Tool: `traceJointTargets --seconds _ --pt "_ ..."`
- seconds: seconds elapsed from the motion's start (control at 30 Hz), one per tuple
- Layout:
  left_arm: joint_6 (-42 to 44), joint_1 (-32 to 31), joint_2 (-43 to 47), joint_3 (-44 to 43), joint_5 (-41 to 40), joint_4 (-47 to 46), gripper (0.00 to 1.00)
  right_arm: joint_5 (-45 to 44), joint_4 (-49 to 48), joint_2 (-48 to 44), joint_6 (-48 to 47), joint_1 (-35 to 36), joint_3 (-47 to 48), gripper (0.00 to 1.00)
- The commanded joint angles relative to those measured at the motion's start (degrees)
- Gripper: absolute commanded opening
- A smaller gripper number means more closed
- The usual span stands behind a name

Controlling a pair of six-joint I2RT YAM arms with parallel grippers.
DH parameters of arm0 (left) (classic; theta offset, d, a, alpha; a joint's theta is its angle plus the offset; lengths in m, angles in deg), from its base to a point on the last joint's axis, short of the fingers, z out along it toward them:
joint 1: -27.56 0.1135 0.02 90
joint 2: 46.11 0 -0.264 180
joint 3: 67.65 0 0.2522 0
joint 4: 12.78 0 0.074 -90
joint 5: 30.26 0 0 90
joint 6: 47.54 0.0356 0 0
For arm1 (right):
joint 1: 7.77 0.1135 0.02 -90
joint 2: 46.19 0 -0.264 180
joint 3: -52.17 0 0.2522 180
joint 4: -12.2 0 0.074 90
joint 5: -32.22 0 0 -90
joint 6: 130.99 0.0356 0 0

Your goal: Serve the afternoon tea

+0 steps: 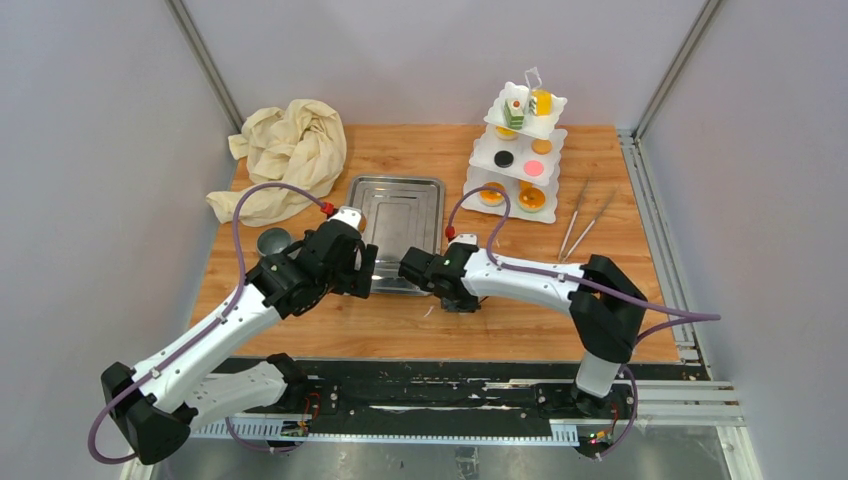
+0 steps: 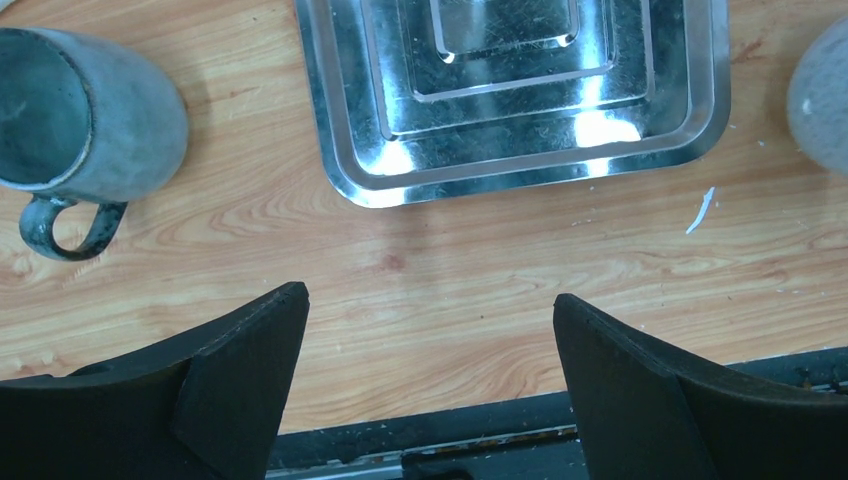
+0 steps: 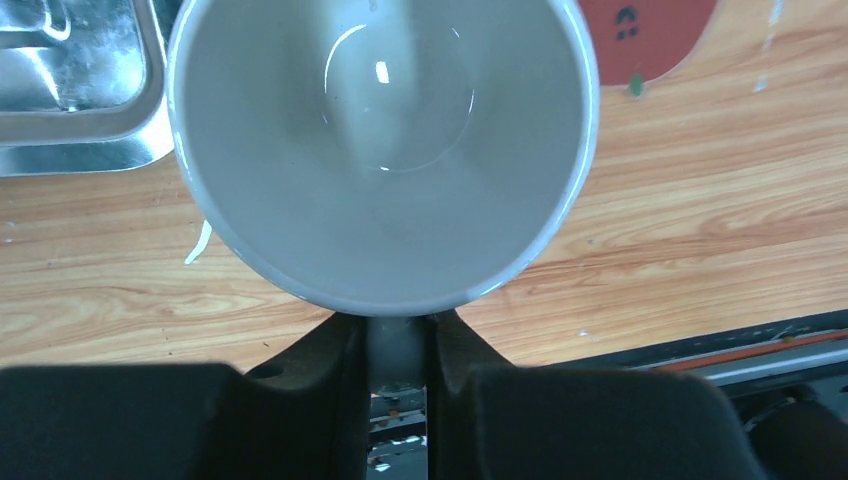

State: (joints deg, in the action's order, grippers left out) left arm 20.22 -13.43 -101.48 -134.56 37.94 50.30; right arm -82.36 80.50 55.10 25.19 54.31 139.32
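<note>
Next, I set the off-white mug down with my right gripper on the dark-rimmed coaster [image 1: 594, 287] just in front of the metal tongs.
My right gripper [image 3: 398, 335] is shut on the handle of the off-white mug [image 3: 385, 150], which is held just above the table by the steel tray's near right corner. In the top view the right gripper [image 1: 425, 272] hides this mug. My left gripper [image 2: 430, 340] is open and empty over bare wood in front of the tray; in the top view it [image 1: 355, 270] is at the tray's near left corner. The grey mug [image 2: 70, 120] stands to its left [image 1: 272, 241]. The white three-tier stand [image 1: 497, 148] at the back right holds orange, pink, black and green-layered cakes.
The shiny steel tray [image 1: 395, 215] lies mid-table, also in the left wrist view [image 2: 520, 150]. The cream cloth [image 1: 290, 150] is bunched at the back left. Metal tongs [image 1: 580, 222] lie right of the stand. The table's near edge is close behind both grippers.
</note>
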Motion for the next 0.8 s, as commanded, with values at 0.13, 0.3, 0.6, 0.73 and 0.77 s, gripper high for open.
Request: traceJointTargets --seconds 0.13,0.3,0.6,0.73,0.77 --pt "0.6 0.4 1.6 0.9 1.1 -1.1 0.97 -10.8 -7.3 -19.6 -15.1 -2.2 -7.8 0.01" --pt "0.6 0.4 1.9 0.4 2.0 -0.9 0.97 -13.3 -8.2 -34.9 -15.2 -11.2 -16.8 0.01" --pt "0.4 0.4 1.8 0.0 3.0 -1.0 0.97 -14.2 4.6 -46.4 -6.6 -29.7 -22.6 0.01" --pt "0.1 0.5 1.9 0.1 3.6 -1.0 0.97 -13.7 6.0 -44.6 -6.3 -35.5 -23.2 0.01" --pt "0.1 0.4 2.0 0.2 3.6 -1.0 0.97 -12.9 5.7 -44.1 -6.6 -37.2 -23.5 0.01"
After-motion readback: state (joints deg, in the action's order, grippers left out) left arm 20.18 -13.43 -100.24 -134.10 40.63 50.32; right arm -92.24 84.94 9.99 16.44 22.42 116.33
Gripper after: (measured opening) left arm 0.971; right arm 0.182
